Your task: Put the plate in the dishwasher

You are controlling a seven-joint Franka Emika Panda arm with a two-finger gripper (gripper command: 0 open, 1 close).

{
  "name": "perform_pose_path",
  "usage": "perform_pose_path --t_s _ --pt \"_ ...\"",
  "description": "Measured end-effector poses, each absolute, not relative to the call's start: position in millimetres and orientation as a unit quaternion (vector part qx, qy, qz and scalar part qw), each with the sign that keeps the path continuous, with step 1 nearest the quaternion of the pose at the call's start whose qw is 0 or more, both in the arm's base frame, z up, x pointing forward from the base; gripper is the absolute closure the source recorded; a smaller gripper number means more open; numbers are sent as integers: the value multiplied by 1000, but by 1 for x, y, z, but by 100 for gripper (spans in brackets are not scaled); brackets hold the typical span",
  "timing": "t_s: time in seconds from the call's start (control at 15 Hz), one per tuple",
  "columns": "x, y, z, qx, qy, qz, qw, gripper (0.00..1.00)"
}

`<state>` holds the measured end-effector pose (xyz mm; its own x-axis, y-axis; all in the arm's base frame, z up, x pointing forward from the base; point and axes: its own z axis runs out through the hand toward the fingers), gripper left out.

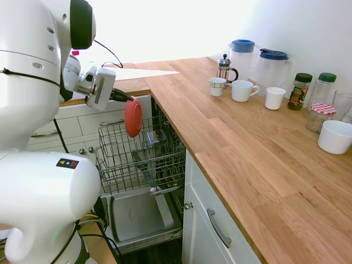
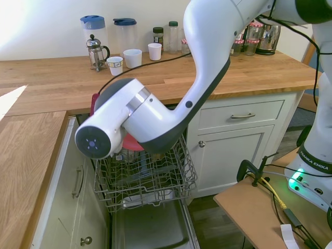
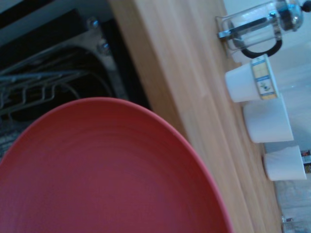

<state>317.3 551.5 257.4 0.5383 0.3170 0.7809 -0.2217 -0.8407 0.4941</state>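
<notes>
My gripper needs to let go of the coral-red plate in the pulled-out wire rack [image 1: 124, 144] beside the grey item.
The coral-red plate [image 1: 133, 116] hangs on edge, upright, just above the back of the pulled-out wire rack [image 1: 140, 159] of the dishwasher. My gripper [image 1: 124, 98] comes in from the left and is shut on the plate's upper rim. The dishwasher's grey door [image 1: 137, 215] lies folded down below the rack. From the other side my arm hides most of the plate [image 2: 134, 144], and only red slivers show above the rack [image 2: 155, 181]. In the wrist view the plate [image 3: 107, 174] fills the lower part, beside the counter edge.
A wooden counter [image 1: 247, 148] runs along the right of the dishwasher, carrying a French press [image 1: 224, 68], mugs [image 1: 242, 91], two jugs [image 1: 272, 69], jars and a white bowl [image 1: 335, 136]. White cabinets [image 1: 212, 231] flank the opening. A grey item [image 1: 154, 137] sits in the rack.
</notes>
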Motion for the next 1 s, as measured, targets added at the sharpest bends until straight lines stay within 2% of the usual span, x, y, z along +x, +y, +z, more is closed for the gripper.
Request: perform_pose_path --t_s 0.13,0.33,0.53,1.0 --pt "308 553 227 831 64 464 301 100" --pt "302 560 220 831 101 450 312 100" --pt "307 572 218 838 136 431 306 100" --pt "326 594 168 834 229 373 335 100"
